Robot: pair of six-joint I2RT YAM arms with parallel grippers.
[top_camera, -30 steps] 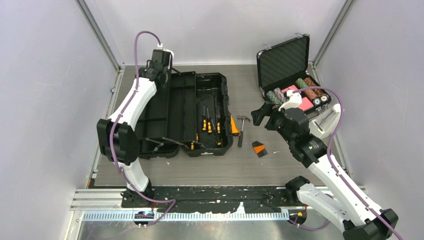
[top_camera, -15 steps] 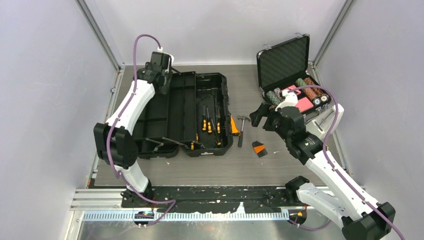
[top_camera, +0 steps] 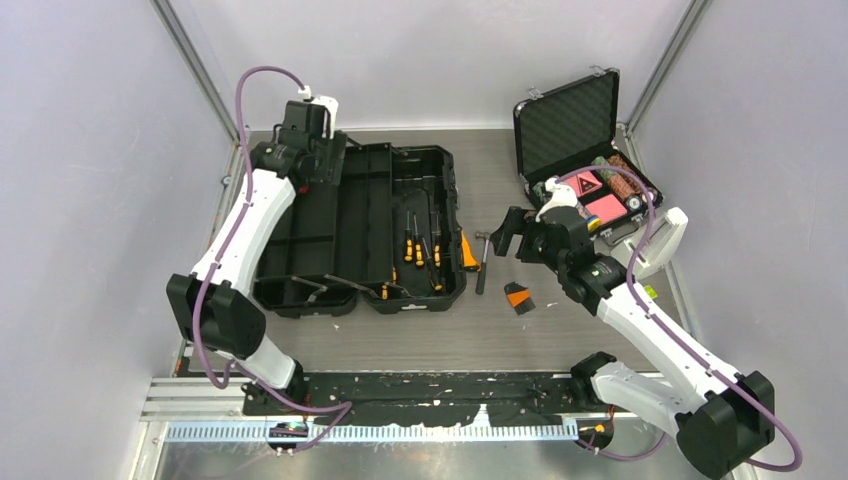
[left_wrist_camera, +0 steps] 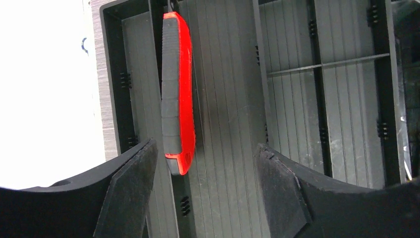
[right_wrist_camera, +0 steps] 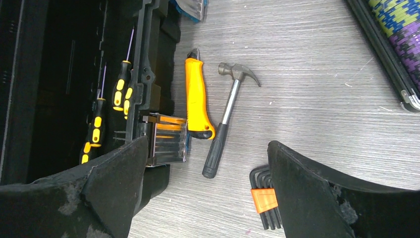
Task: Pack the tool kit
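Observation:
The red and grey tool leans on the compartment's divider; next my left gripper lays the tool's near end [left_wrist_camera: 176, 148] flat in the wide compartment.
The black tool kit box [top_camera: 352, 205] lies open at the left, with yellow-handled screwdrivers [top_camera: 420, 250] in its right half. My left gripper [top_camera: 318, 160] hangs open over the box's far left part. In the left wrist view a red and grey tool [left_wrist_camera: 178, 94] lies loose in a ribbed compartment [left_wrist_camera: 233, 99], just ahead of the left gripper [left_wrist_camera: 205, 183]. On the table beside the box lie a yellow-handled knife [right_wrist_camera: 197, 99], a small hammer [right_wrist_camera: 228, 119] and an orange-clipped hex key set [right_wrist_camera: 265, 201]. My right gripper [right_wrist_camera: 208, 193] hovers open above them, holding nothing.
A smaller foam-lined black case [top_camera: 570, 125] with poker chips [top_camera: 610, 185] stands open at the back right. A clear-lidded compartment [right_wrist_camera: 168, 139] sticks out at the box's right edge. Grey walls and metal rails close in the table on both sides.
My left gripper has opened and its arm has swung leftward over the box. The right arm has moved down.

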